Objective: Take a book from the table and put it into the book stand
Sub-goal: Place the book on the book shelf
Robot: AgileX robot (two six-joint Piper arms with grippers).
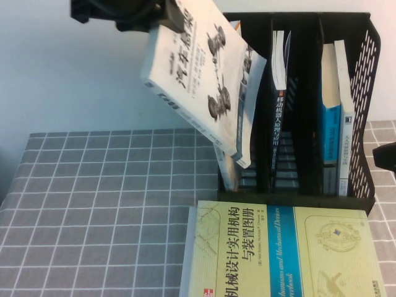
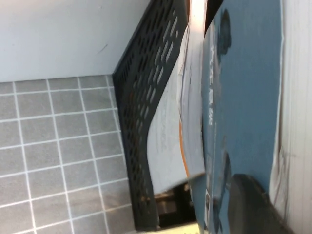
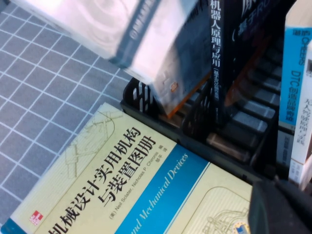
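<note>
My left gripper needs to release the white book so that it stands upright between the thin book with orange and the black-spined book (image 1: 241, 189) (image 2: 187, 202).
My left gripper (image 1: 166, 20) is at the top of the high view, shut on the top edge of the white book (image 1: 195, 80). The book hangs tilted in the air, its lower corner at the mouth of the left slot of the black book stand (image 1: 366, 93). In the left wrist view one dark finger (image 2: 253, 207) presses on the book's cover (image 2: 243, 97), beside the stand's mesh wall (image 2: 146, 97). My right gripper (image 1: 385, 158) is low at the right edge, beside the stand. In the right wrist view the white book (image 3: 146, 34) is a blur above the stand's front rim (image 3: 195, 127).
A yellow-green book with a blue band (image 1: 278, 253) lies flat on the grey grid table (image 1: 93, 185) right in front of the stand, and shows in the right wrist view (image 3: 136, 185). A black-spined book (image 1: 279, 117) and blue and white books (image 1: 337, 124) stand in the slots.
</note>
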